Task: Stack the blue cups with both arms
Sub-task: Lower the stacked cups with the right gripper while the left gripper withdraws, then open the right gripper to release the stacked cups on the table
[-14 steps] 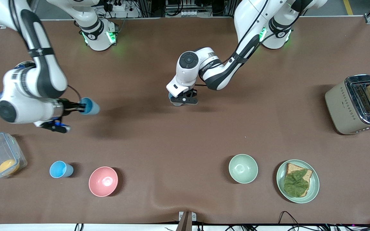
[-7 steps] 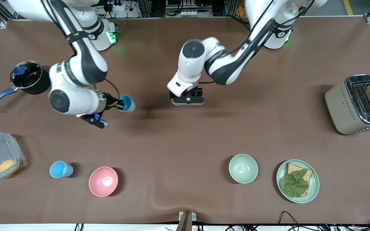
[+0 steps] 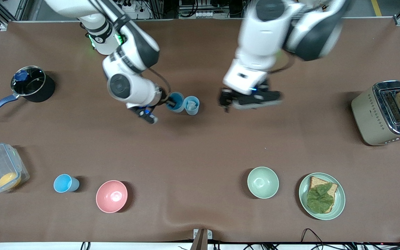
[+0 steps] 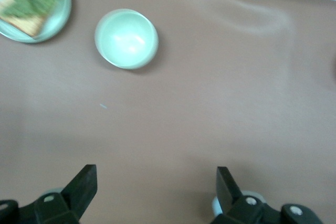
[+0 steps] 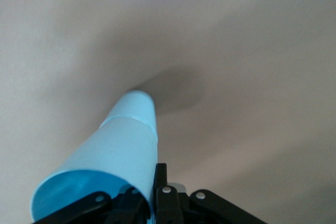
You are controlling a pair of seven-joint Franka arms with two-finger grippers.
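My right gripper is holding a blue cup, which hangs tilted beside the standing one, and I need to let go of it inside the standing blue cup with the white scrap (image 3: 191, 102).
One blue cup (image 3: 191, 105) with a white scrap inside stands upright on the table's middle, nothing touching it. My right gripper (image 3: 172, 101) is shut on the rim of a second blue cup (image 3: 177, 102), which hangs tilted right beside the standing one. In the right wrist view this held cup (image 5: 113, 163) points away from the gripper (image 5: 152, 195) toward the standing cup, which shows just past its end. My left gripper (image 3: 249, 100) hovers open and empty over the table, apart from the cups toward the left arm's end. Its fingers (image 4: 84, 186) stand wide with only table between them.
A brighter sky-blue cup (image 3: 64, 183), a pink bowl (image 3: 111, 196), a green bowl (image 3: 263, 182) and a plate (image 3: 302, 194) with a sandwich line the near edge. A lidded clear box (image 3: 0, 172), a pot (image 3: 30, 85) and a toaster (image 3: 384, 113) stand at the table's ends.
The left gripper opened, let go of the cup with the scrap, and rose away toward its own end. The right arm carried its cup to the middle, beside the standing cup.
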